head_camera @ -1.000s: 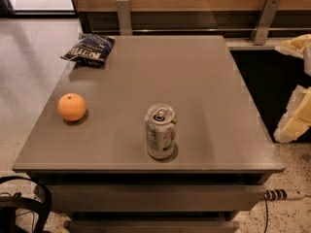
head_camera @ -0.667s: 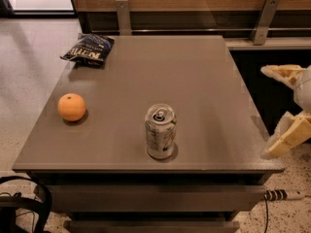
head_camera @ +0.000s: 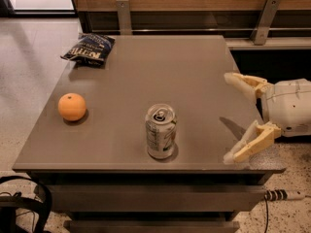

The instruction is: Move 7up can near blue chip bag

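Note:
My gripper next closes on the middle of the body (head_camera: 162, 135) of the 7up can near the table's front edge.
The 7up can (head_camera: 161, 131), silver-white with pale green markings and a pull-tab top, stands upright near the front edge of the grey table (head_camera: 160, 72). The blue chip bag (head_camera: 89, 48), dark navy with white lettering, lies at the table's far left corner. My gripper (head_camera: 229, 116) comes in from the right over the table's right edge, level with the can and well to its right. It is open and empty, with one cream finger (head_camera: 243, 83) farther back and the other near the front right corner.
An orange (head_camera: 72, 107) sits on the left side of the table, left of the can and in front of the bag. A wooden bench with metal brackets (head_camera: 123, 14) runs behind the table. Black cables (head_camera: 24, 203) lie on the floor at the front left.
My gripper has moved left from beside the table to over its right edge, toward the can. The can, the orange and the bag have not moved.

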{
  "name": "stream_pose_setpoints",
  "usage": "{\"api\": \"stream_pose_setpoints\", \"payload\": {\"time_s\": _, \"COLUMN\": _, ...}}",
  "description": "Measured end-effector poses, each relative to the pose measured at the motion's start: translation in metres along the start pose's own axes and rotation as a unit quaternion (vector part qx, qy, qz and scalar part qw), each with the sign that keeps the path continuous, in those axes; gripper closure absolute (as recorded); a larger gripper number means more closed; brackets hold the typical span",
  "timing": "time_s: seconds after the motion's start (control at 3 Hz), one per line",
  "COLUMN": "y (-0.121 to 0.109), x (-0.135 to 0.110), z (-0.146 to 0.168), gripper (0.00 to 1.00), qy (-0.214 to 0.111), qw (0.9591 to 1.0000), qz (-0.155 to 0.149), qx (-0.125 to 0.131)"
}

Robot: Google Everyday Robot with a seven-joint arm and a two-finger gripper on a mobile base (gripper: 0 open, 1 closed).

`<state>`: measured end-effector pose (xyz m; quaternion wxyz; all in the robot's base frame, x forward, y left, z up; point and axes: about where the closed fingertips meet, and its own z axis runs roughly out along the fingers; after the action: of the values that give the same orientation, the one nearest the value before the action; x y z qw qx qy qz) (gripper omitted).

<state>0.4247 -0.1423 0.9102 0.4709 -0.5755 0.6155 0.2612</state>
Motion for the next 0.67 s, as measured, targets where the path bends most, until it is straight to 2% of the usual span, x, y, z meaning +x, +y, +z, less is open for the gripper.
{"api": "stream_pose_setpoints", "payload": {"time_s": 0.33, "y": 0.009, "x": -0.045, "z": 0.025, "gripper": 0.0, "qy": -0.111, "qw": 0.993, "qz": 0.031, "qx": -0.028}}
{"api": "stream_pose_setpoints", "payload": {"time_s": 0.67, "y": 0.009, "x": -0.057, "z": 0.027, "gripper": 0.0, "qy": -0.126, "qw": 0.991, "qz": 0.032, "qx": -0.031}}
